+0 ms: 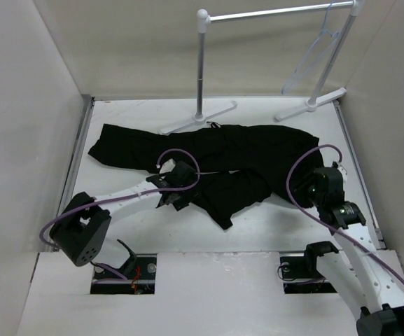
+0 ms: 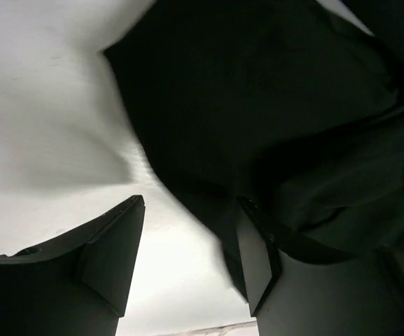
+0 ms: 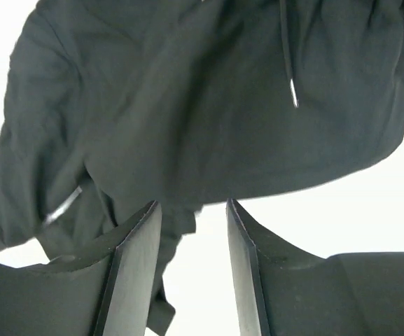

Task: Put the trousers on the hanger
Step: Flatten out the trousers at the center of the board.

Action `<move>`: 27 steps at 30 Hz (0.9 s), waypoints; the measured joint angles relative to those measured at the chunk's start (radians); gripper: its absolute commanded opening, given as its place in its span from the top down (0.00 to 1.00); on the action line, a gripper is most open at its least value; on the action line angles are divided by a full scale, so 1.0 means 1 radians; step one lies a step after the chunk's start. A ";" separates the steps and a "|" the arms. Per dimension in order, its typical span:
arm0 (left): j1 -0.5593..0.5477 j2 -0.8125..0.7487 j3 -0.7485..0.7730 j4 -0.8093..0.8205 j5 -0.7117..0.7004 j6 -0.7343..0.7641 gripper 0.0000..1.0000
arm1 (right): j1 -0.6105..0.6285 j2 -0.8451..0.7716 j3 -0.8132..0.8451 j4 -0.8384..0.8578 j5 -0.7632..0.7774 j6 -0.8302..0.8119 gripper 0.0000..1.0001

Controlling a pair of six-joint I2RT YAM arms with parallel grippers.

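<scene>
The near leg is bunched up short of the far leg, so my right gripper should grab the waist end (image 1: 287, 192) while my left gripper pulls the near leg straight.
The black trousers (image 1: 216, 150) lie spread across the middle of the white table, one leg reaching left, a folded part toward the front. The pale clear hanger (image 1: 318, 50) hangs on the white rack at the back right. My left gripper (image 1: 177, 183) is open at the trousers' near edge; in the left wrist view the gripper (image 2: 191, 231) has bare table between its fingers and fabric (image 2: 272, 112) against the right finger. My right gripper (image 1: 307, 183) is open at the trousers' right end; in its wrist view the gripper (image 3: 191, 210) has the fabric edge (image 3: 209, 119) just ahead of its tips.
The white tubular garment rack (image 1: 202, 70) stands at the back with two feet on the table (image 1: 314, 238). White walls close in left, back and right. A drawstring tip (image 3: 293, 91) lies on the fabric.
</scene>
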 measured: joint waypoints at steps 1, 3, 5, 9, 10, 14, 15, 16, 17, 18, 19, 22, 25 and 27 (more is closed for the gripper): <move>-0.003 0.017 0.002 0.024 0.000 -0.007 0.48 | 0.012 -0.007 -0.008 -0.008 -0.002 0.003 0.52; 0.001 0.056 0.011 0.067 -0.001 -0.017 0.57 | 0.051 -0.013 -0.028 -0.024 -0.008 0.010 0.50; 0.014 0.101 0.023 0.100 -0.002 -0.022 0.75 | 0.087 -0.010 -0.049 -0.036 -0.012 0.018 0.46; 0.069 0.158 0.037 0.142 0.003 -0.026 0.94 | 0.109 0.003 -0.077 -0.045 -0.004 0.035 0.23; 0.079 0.151 0.038 0.142 0.004 -0.024 0.95 | 0.101 0.009 -0.082 -0.043 -0.002 0.035 0.20; 0.099 0.040 0.048 0.053 -0.003 0.005 0.95 | -0.010 0.091 -0.121 0.016 -0.002 0.039 0.22; 0.099 0.000 0.061 0.015 -0.005 0.015 0.95 | -0.042 0.131 -0.126 0.033 -0.002 0.040 0.24; 0.099 -0.042 0.080 -0.028 -0.009 0.029 0.95 | -0.068 0.173 -0.126 0.050 -0.001 0.043 0.27; 0.098 -0.083 0.106 -0.072 -0.014 0.045 0.95 | -0.089 0.227 -0.126 0.075 0.001 0.043 0.33; 0.096 -0.117 0.137 -0.119 -0.021 0.063 0.95 | -0.103 0.280 -0.126 0.100 0.001 0.043 0.42; 0.095 -0.145 0.166 -0.160 -0.026 0.080 0.95 | -0.116 0.331 -0.122 0.122 0.000 0.042 0.53; 0.095 -0.195 0.261 -0.302 -0.060 0.151 0.96 | -0.134 0.451 -0.082 0.177 0.000 0.042 0.83; 0.115 -0.206 0.362 -0.465 -0.111 0.256 0.96 | -0.137 0.527 -0.031 0.211 0.013 0.041 0.88; 0.145 -0.193 0.444 -0.569 -0.137 0.334 0.96 | -0.136 0.526 -0.003 0.214 0.017 0.035 0.88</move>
